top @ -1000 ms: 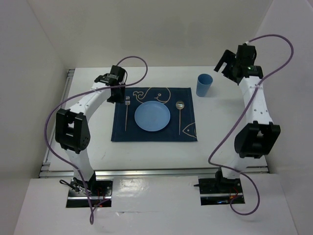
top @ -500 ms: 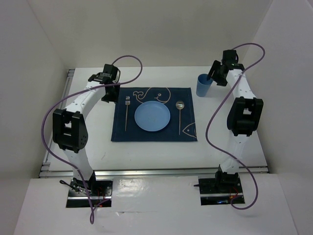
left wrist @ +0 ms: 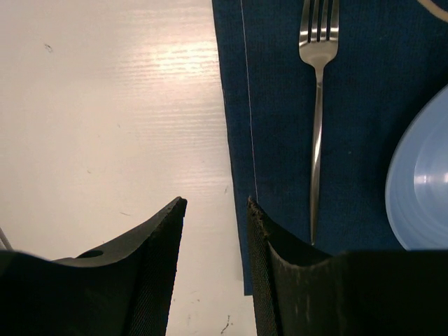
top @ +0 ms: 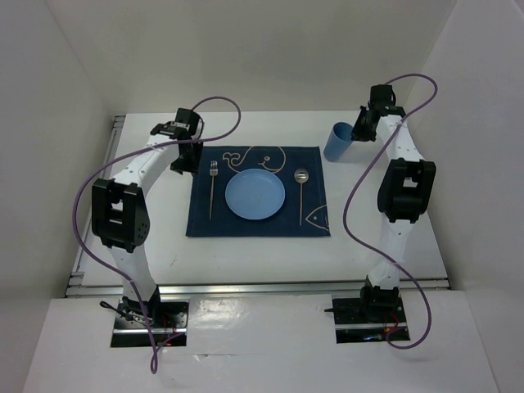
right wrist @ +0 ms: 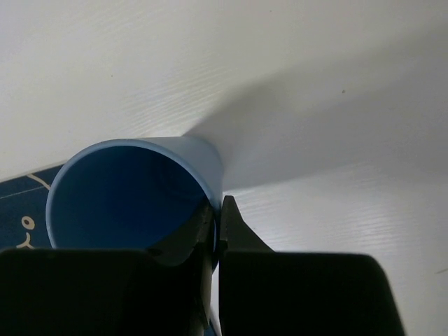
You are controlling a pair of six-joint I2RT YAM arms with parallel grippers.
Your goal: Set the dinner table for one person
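Observation:
My right gripper should set the light blue cup on the navy placemat [top: 300, 160] just behind the spoon's head.
A light blue cup [top: 336, 143] [right wrist: 126, 196] leans at the back right of the white dinner table [top: 270, 254]. My right gripper [top: 358, 128] [right wrist: 216, 203] is shut on its rim, one finger inside and one outside the wall. On the navy placemat [top: 246, 221] lie a blue plate [top: 255, 196], a fork [top: 212, 190] to its left and a spoon [top: 301, 187] to its right. My left gripper [top: 182, 162] [left wrist: 215, 205] hangs open over the placemat's left edge [left wrist: 273, 105], with nothing between its fingers. The fork [left wrist: 317, 126] lies just to its right.
White walls close in the table at the back and on both sides. A metal rail [top: 262, 286] runs along the near edge, and another runs along the left edge. Purple cables loop above both arms.
My right arm swung in to the cup and its jaws closed on the rim. The cup now leans to the right. My left arm has barely shifted.

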